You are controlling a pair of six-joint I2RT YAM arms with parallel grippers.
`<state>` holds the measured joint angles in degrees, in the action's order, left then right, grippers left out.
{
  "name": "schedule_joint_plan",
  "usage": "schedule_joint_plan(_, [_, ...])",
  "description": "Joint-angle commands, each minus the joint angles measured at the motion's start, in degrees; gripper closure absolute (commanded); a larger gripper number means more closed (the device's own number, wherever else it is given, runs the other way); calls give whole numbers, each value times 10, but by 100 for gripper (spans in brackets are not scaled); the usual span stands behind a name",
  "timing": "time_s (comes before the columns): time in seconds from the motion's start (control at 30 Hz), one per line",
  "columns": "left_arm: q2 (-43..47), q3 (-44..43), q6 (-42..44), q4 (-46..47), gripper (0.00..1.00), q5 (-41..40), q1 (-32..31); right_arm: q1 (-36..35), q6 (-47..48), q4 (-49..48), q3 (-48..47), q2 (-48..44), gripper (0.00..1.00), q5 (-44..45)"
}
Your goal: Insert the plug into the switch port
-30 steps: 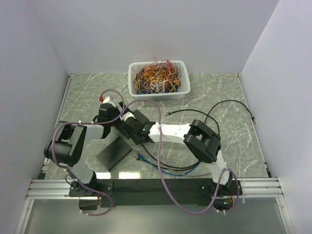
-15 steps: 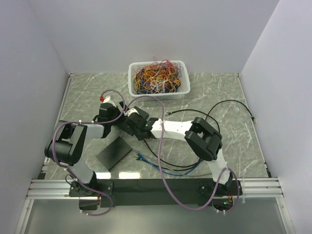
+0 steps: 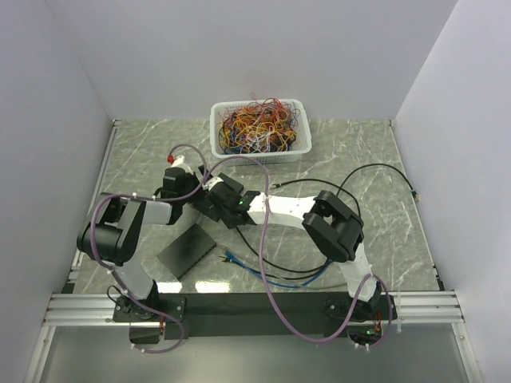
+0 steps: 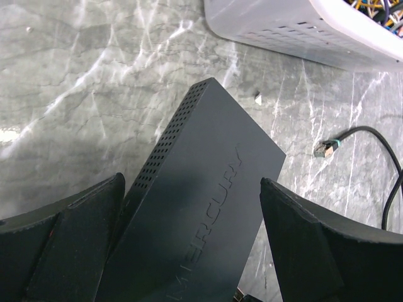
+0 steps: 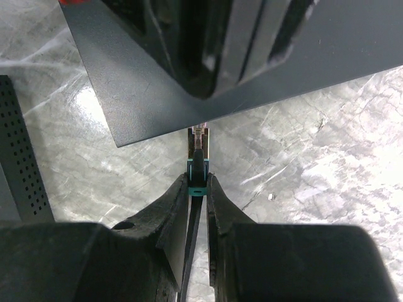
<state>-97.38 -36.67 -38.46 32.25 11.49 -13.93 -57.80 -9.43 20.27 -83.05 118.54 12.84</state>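
Note:
My right gripper needs to let go of the plug at the switch's lower edge [image 3: 229,222] [image 5: 198,138], seated in its port near the second black box.
The switch [image 4: 214,145], a flat black box with vent holes and raised lettering, sits tilted between the wide-set fingers of my left gripper [image 4: 191,179]. The left finger [image 4: 75,239] lies against its vented side. From the right wrist, the switch [image 5: 283,69] hangs above the marble. My right gripper [image 5: 198,179] is shut on the plug [image 5: 199,151] at its teal collar. The plug's clear tip reaches the switch's lower edge, and the port itself is hidden. From above, both grippers [image 3: 200,194] [image 3: 219,204] meet at centre left.
A second flat black box [image 3: 188,249] lies near the left arm, its vented side [image 5: 19,157] showing. A white basket [image 3: 259,155] of tangled wires stands at the back. A loose plug [image 4: 324,149] on a black cable and a blue cable [image 3: 239,262] lie on the marble.
My right gripper has moved a little right with the plug. The left arm has shifted slightly.

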Motion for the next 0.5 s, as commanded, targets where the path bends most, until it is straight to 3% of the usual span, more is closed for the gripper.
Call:
schedule_joint_plan(0.0, [-27, 1, 14, -28, 4, 43, -6, -1, 26, -37, -33, -8, 100, -13])
schedule_joint_plan(0.17, [-36, -5, 15, -30, 7, 53, -11, -2, 41, -52, -38, -15, 100, -9])
schedule_joint_plan(0.47, [-50, -10, 15, -33, 39, 61, -14, -1, 55, -102, -27, -32, 100, -11])
